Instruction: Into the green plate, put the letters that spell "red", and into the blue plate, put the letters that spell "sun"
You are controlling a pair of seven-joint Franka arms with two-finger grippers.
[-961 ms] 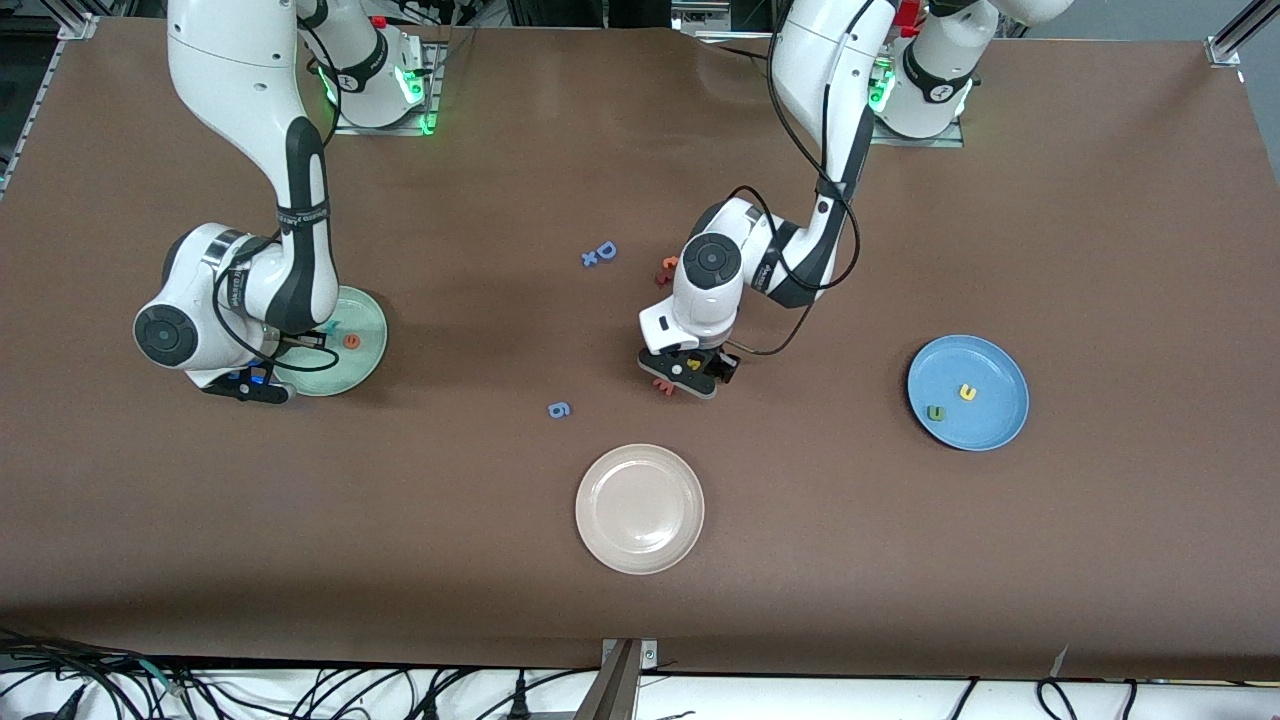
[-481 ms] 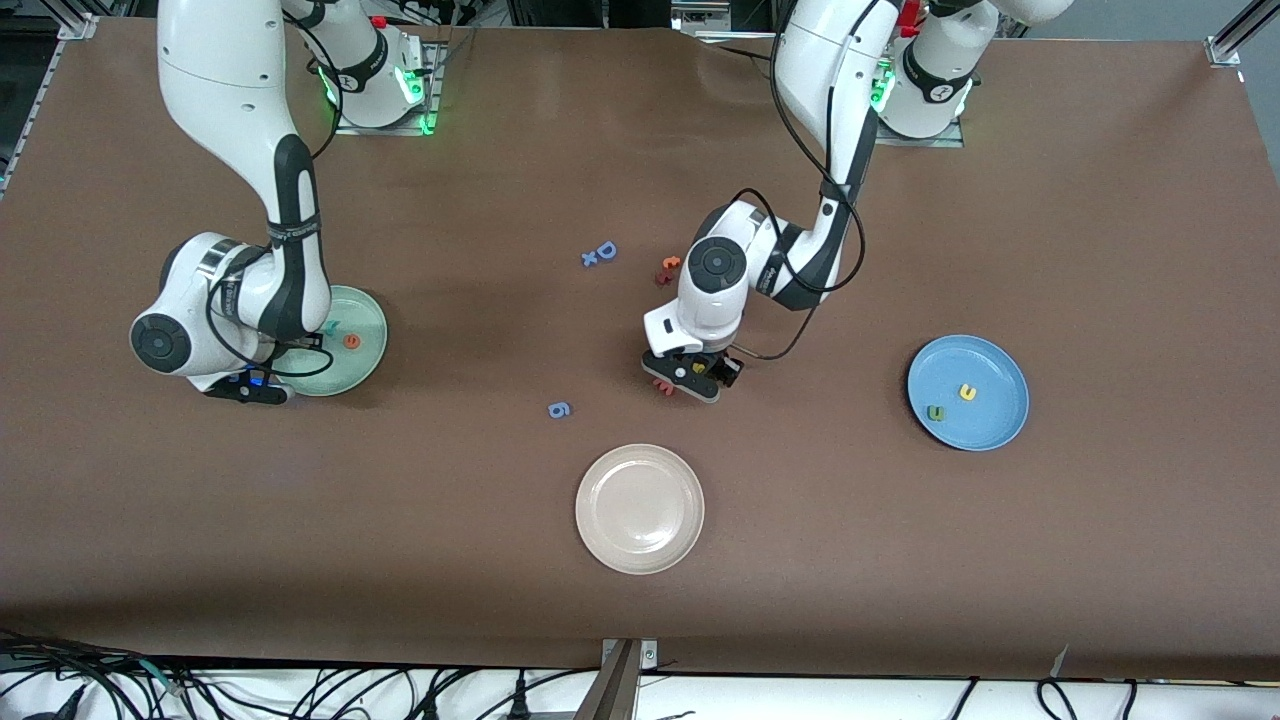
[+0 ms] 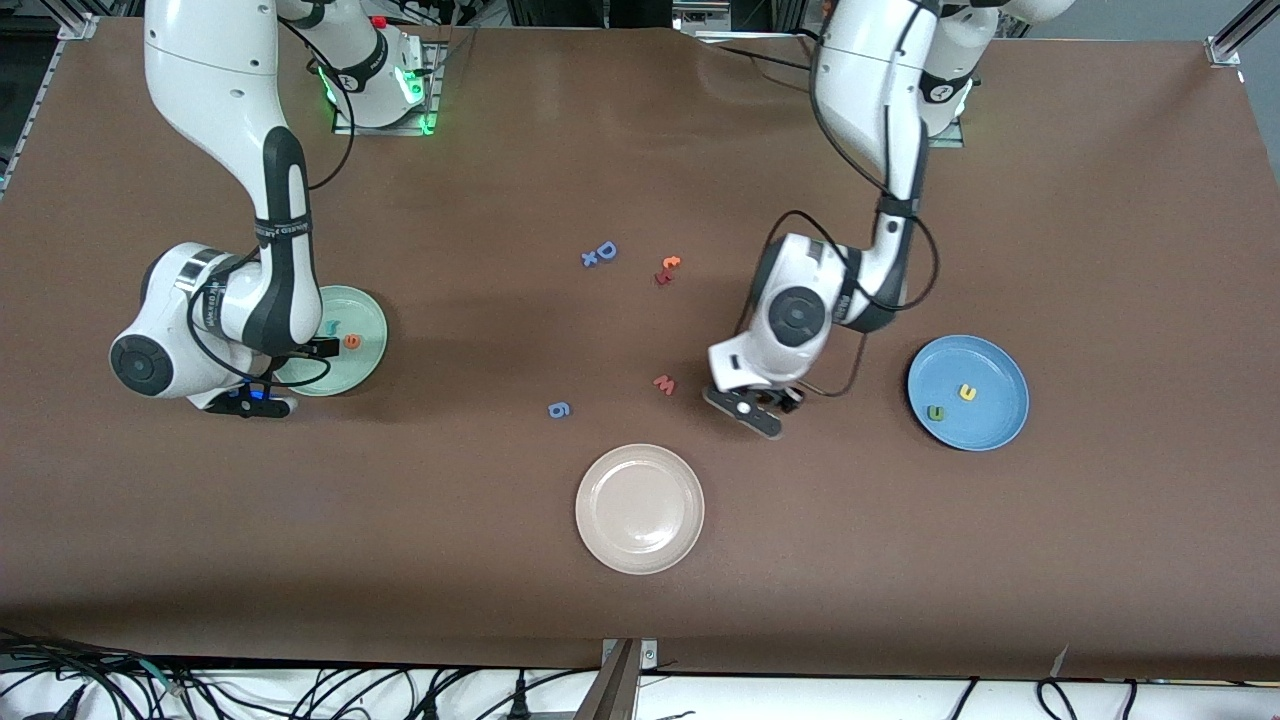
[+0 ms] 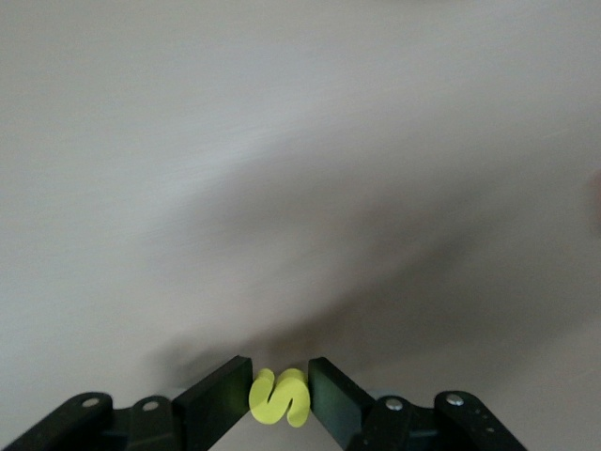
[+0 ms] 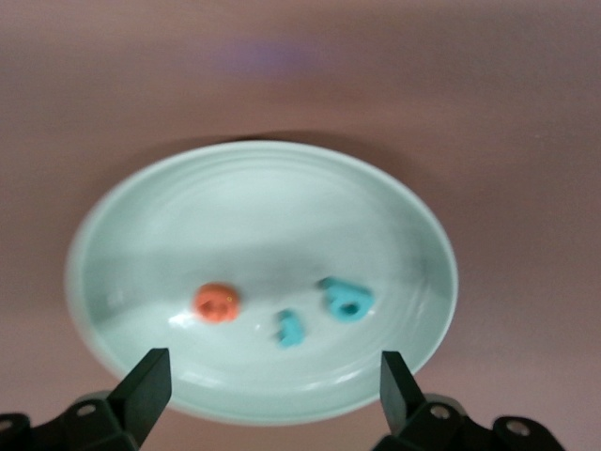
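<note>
My left gripper needs to release the yellow "s" on the blue plate's camera-side part (image 3: 986, 428), close to the yellow "u".
The green plate (image 5: 263, 207) holds an orange "e" (image 5: 217, 303), a teal "r" (image 5: 289, 329) and a teal "d" (image 5: 346, 301). My right gripper (image 5: 270, 390) hangs open just over that plate's rim, nothing between its fingers. In the front view it (image 3: 262, 395) is at the green plate's (image 3: 362, 315) camera-side edge. My left gripper (image 4: 279, 376) is shut on the yellow "s" (image 4: 279, 396). It (image 3: 757, 412) hangs over the table between a pink "w" (image 3: 665, 385) and the blue plate (image 3: 992, 368), which holds a yellow "u" (image 3: 967, 392) and a dark green "n" (image 3: 936, 412).
A cream plate (image 3: 640, 508) lies near the camera at mid-table. A blue "g" (image 3: 559, 409) sits beside the pink "w". A blue "D" with a small blue piece (image 3: 600, 253) and two red-orange letters (image 3: 667, 269) lie farther from the camera.
My left gripper rose from beside the pink "w" with the yellow "s" and moved toward the blue plate. My right gripper opened over the green plate.
</note>
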